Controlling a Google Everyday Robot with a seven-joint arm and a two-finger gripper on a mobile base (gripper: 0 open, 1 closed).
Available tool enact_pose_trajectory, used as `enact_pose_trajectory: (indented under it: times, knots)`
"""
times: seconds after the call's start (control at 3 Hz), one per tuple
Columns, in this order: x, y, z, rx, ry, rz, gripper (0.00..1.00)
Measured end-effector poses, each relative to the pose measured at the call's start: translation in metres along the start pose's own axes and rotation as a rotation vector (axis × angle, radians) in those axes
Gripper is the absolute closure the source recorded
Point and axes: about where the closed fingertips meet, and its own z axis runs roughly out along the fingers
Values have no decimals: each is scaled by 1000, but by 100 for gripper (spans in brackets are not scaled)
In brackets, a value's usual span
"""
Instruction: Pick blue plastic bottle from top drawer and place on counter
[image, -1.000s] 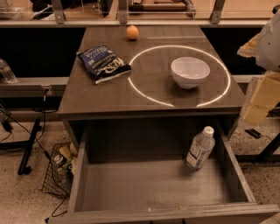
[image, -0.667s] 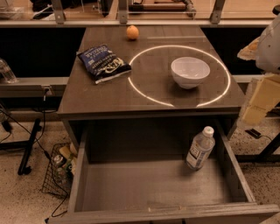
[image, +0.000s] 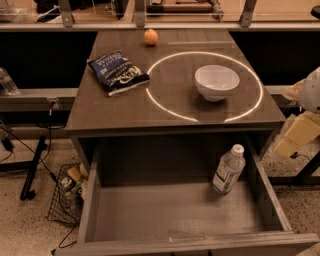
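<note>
The robot's gripper needs to close on the upper part (image: 232, 161) of the plastic bottle, under its white cap, inside the open top drawer.
The plastic bottle (image: 228, 169) is clear with a white cap and a white, blue-printed label. It stands upright toward the back right inside the open top drawer (image: 175, 212). The counter (image: 170, 107) with its white ring lies above and behind the drawer. My gripper (image: 299, 134) shows as pale yellow and white parts at the right edge, beside the counter's right front corner. It is to the right of the bottle, a little higher, and apart from it.
On the counter are a white bowl (image: 216, 82) inside the ring, a blue snack bag (image: 118, 73) at the left and an orange (image: 151, 37) at the back. A wire basket (image: 67, 196) and cables lie on the floor at the left.
My arm at the right edge has dropped lower and slightly right. The bottle, drawer and counter items have not moved.
</note>
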Motion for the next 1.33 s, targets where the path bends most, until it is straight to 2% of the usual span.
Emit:
enact_pose_trajectory:
  times: [0.33,0.67,1.0,1.33]
  knots:
    - [28,-2,27,-20,-83,96,0]
    - [43,6,43,-44,-127,147,0]
    - [48,24,71,-80,-195,159,0]
    - [44,28,101,-96,-277,160,0]
